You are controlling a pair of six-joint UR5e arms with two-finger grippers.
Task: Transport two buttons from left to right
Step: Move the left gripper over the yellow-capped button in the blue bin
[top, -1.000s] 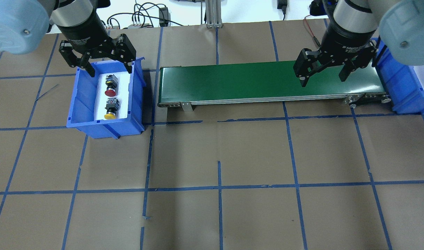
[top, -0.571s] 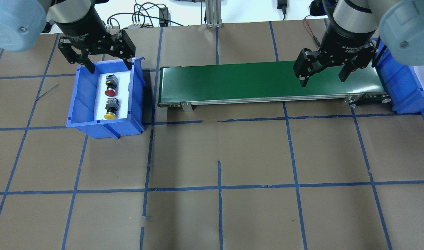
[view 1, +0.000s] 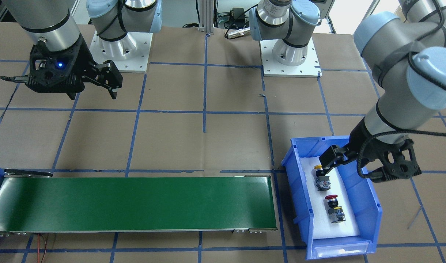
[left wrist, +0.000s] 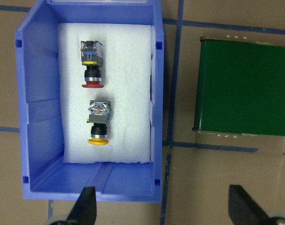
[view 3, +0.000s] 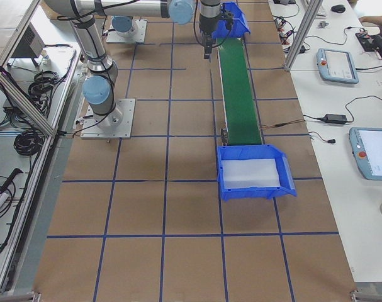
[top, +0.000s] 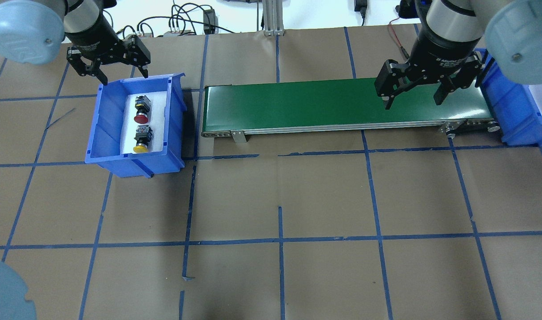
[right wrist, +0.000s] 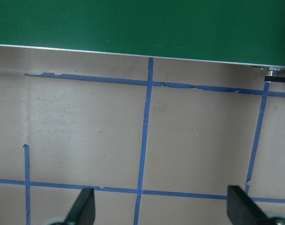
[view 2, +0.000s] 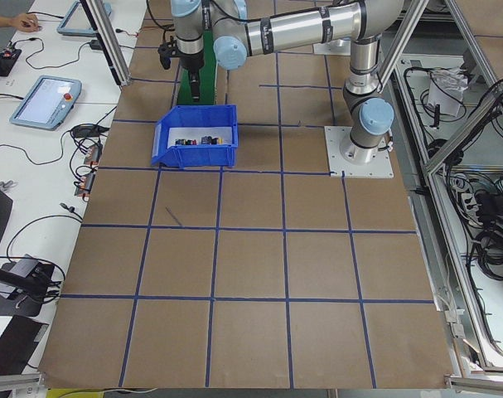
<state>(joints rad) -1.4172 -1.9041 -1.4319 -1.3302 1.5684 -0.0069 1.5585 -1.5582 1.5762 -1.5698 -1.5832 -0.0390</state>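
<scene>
The robot's left gripper will close on the dark middle (view 1: 320, 175) (left wrist: 99, 123) of the yellow button, between the button's yellow cap and its clear end.
The red button (top: 141, 116) and the yellow button (top: 141, 146) lie on white foam inside the left blue bin (top: 106, 133). Both also show in the left wrist view, red (left wrist: 92, 70) and yellow (left wrist: 98, 126), and in the front view, red (view 1: 332, 206) and yellow (view 1: 321, 179). My left gripper (top: 125, 78) is open and empty, high over the bin's far rim, touching nothing. My right gripper (top: 412, 103) is open and empty above the right end of the green conveyor belt (top: 320, 104).
A second blue bin (top: 515, 115) with white foam stands at the conveyor's right end; it also shows in the exterior right view (view 3: 253, 173). Cables and a metal post lie beyond the table's far edge. Brown paper with blue tape lines covers the table.
My left gripper has drawn back from over the bin's far end towards the far left and looks smaller in view. It stays open. The right gripper has barely moved.
</scene>
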